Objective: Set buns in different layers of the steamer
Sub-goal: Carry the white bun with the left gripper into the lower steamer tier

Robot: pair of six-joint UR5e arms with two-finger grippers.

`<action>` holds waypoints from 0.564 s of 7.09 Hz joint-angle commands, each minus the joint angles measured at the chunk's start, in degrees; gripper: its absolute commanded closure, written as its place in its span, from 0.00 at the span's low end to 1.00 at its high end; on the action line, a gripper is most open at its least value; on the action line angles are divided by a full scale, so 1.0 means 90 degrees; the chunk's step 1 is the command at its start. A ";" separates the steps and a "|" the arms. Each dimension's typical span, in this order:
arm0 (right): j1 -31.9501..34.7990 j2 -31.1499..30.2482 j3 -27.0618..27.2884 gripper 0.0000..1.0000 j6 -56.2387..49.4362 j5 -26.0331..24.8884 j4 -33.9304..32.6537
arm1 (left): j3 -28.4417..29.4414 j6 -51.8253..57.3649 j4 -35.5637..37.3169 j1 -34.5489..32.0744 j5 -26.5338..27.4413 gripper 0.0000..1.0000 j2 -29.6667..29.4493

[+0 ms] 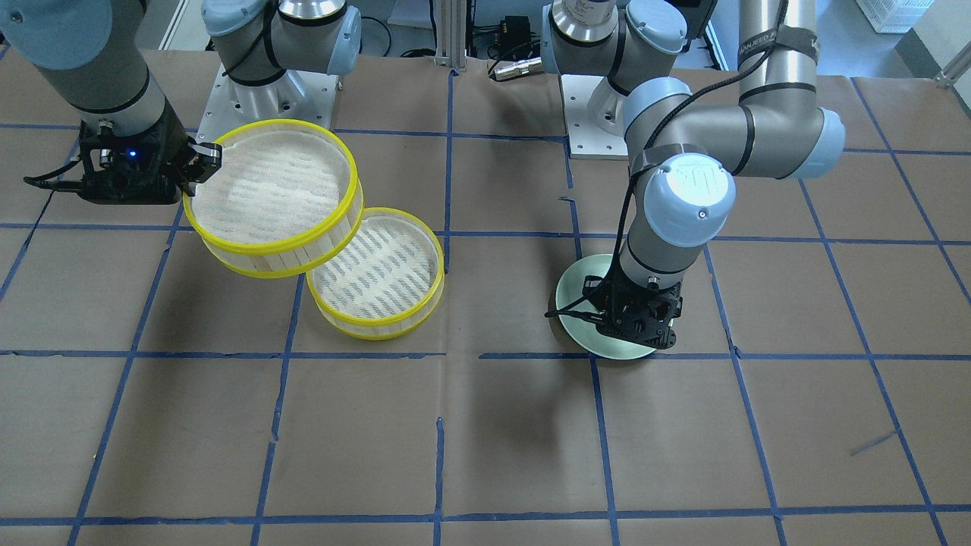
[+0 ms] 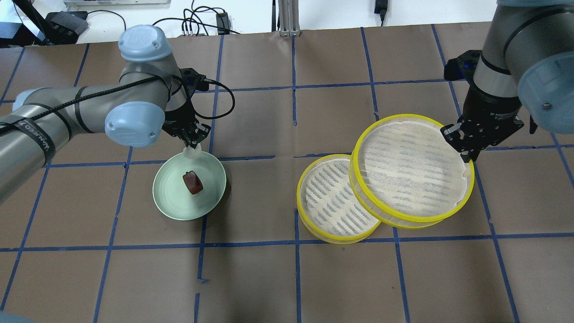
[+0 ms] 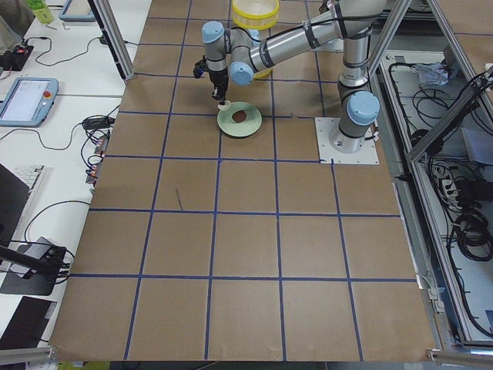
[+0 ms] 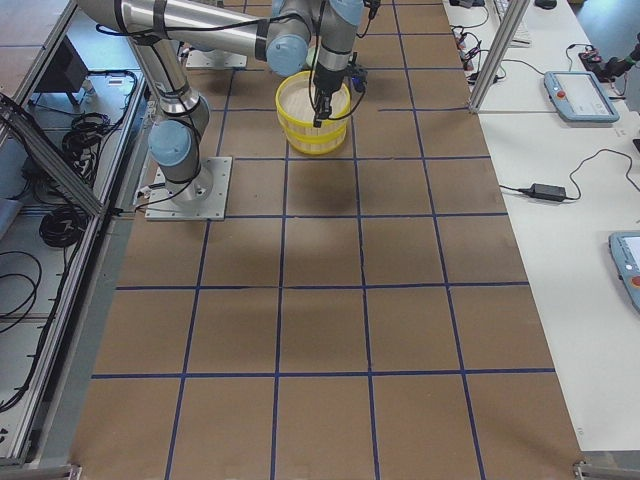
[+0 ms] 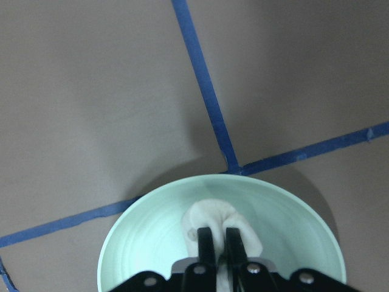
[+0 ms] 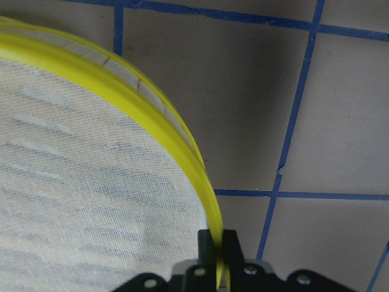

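I will use my left gripper to set free the translucent white bun, still over the plate's far rim, inside the steamer layer on the table (image 1: 403, 297), towards the side where the plate is.
My left gripper (image 2: 192, 147) is shut on the translucent white bun (image 5: 220, 226), holding it just over the far rim of the pale green plate (image 2: 168, 199). The reddish-brown bun (image 2: 193, 183) lies in the middle of that plate. My right gripper (image 2: 466, 158) is shut on the yellow rim of one steamer layer (image 2: 410, 168) and holds it lifted and tilted, overlapping the other steamer layer (image 2: 332, 202), which rests on the table. Both layers are empty. In the right wrist view the fingers (image 6: 209, 243) pinch the rim (image 6: 176, 149).
The table is brown paper with a grid of blue tape lines (image 2: 296, 242). The arm bases (image 1: 258, 91) stand at the robot's edge of the table. Cables (image 2: 215, 22) lie beyond the far edge.
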 commanded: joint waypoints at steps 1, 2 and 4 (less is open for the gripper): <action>-0.0012 -0.0003 0.0000 0.97 -0.0006 -0.0008 0.0000 | 0.0289 -0.1402 -0.0420 -0.0868 -0.0101 0.88 0.0183; -0.0012 -0.0003 0.0000 0.97 -0.0025 -0.0008 0.0010 | 0.0299 -0.2291 -0.0352 -0.1541 -0.0421 0.89 0.0153; -0.0128 0.0007 0.0000 0.97 -0.0238 -0.0027 0.0000 | 0.0289 -0.3642 -0.0100 -0.2433 -0.1290 0.90 0.0105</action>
